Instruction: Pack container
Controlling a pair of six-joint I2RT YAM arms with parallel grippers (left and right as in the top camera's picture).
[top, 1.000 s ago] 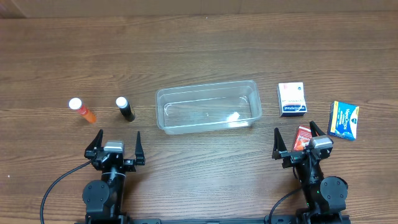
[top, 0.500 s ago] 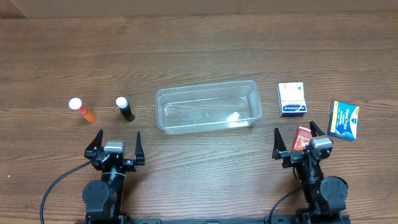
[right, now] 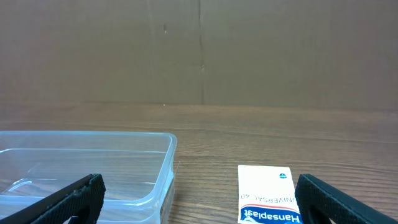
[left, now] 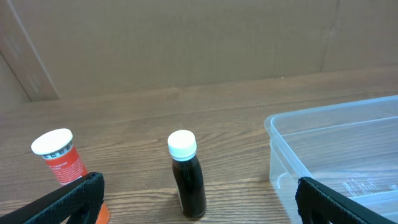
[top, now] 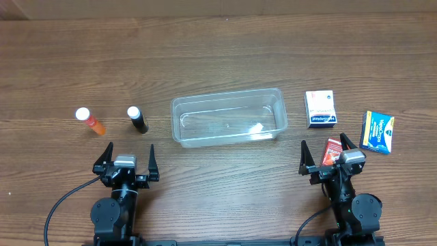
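My left gripper needs to close its fingers on the white cap (top: 134, 111) (left: 182, 145) of the black bottle, which sits between the orange bottle and the clear plastic container.
The clear plastic container (top: 228, 117) lies empty at the table's middle; it also shows in the left wrist view (left: 336, 155) and the right wrist view (right: 87, 165). A black bottle with a white cap (top: 137, 119) and an orange bottle with a white cap (top: 89, 121) stand left of it; both show in the left wrist view, black bottle (left: 186, 174) and orange bottle (left: 59, 155). My left gripper (top: 127, 159) is open and empty, in front of the bottles. My right gripper (top: 326, 154) is open, with a red box (top: 332, 150) beside its right finger.
A white and blue Hansaplast box (top: 320, 108) lies right of the container, also in the right wrist view (right: 267, 199). A blue and yellow box (top: 377, 132) lies at the far right. A cardboard wall stands behind the table.
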